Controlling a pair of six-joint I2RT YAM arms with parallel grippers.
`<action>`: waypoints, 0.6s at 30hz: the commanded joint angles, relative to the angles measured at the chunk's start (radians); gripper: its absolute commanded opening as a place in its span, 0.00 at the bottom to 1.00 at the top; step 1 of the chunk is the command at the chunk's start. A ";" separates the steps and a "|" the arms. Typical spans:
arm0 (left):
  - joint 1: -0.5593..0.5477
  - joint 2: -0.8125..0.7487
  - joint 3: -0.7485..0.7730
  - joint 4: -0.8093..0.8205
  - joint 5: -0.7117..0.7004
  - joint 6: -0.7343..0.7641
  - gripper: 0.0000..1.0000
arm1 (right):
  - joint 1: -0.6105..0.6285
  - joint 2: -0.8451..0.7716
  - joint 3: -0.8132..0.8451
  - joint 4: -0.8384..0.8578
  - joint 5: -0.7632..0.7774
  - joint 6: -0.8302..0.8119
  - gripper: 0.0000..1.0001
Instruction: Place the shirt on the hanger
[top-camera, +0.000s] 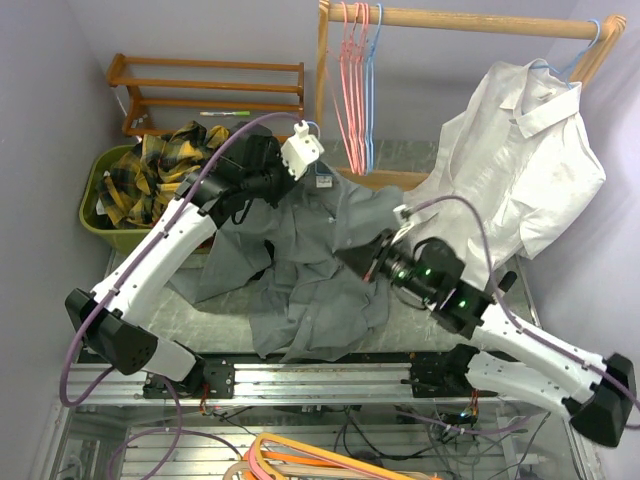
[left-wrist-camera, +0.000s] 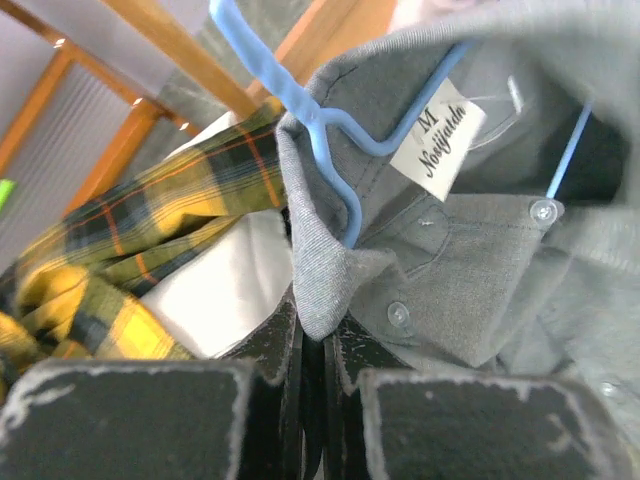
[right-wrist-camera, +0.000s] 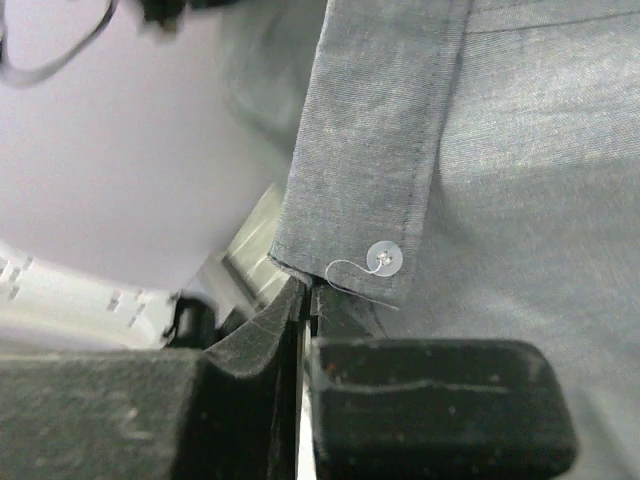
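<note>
Next, I open my right gripper, which pinches the grey shirt's front edge by a clear button, away from the hanger, and take the collar (left-wrist-camera: 500, 28) beside the hanger.
The grey shirt (top-camera: 310, 270) lies bunched on the table, its collar end lifted toward the back. My left gripper (top-camera: 278, 185) is shut on the collar's tip (left-wrist-camera: 318, 300). In the left wrist view the light-blue hanger (left-wrist-camera: 330, 125) runs inside the collar (left-wrist-camera: 400, 60), next to a white size label (left-wrist-camera: 437, 138). The hanger shows in part at the shirt's collar in the top view. My right gripper (top-camera: 368, 262) is shut on the shirt's buttoned front edge (right-wrist-camera: 360, 170), just below a clear button (right-wrist-camera: 385, 258). Its closed fingertips (right-wrist-camera: 290, 305) pinch the hem corner.
A green bin (top-camera: 95, 205) at the left holds the yellow-and-black plaid shirt (top-camera: 160, 170), which also shows in the left wrist view (left-wrist-camera: 120, 260). A wooden rack (top-camera: 480, 20) at the back carries pink hangers (top-camera: 350, 80) and a white shirt (top-camera: 520, 160). A wooden shelf (top-camera: 200, 85) stands back left.
</note>
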 joint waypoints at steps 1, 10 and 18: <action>0.021 -0.037 -0.013 0.088 0.197 -0.059 0.07 | 0.368 0.035 0.010 0.192 0.259 -0.041 0.00; 0.070 -0.083 -0.066 -0.182 0.592 0.329 0.07 | 0.812 -0.107 0.082 0.041 0.789 -0.653 1.00; 0.131 -0.096 -0.098 -0.511 0.716 0.855 0.07 | 0.880 -0.074 0.121 0.006 1.057 -1.028 1.00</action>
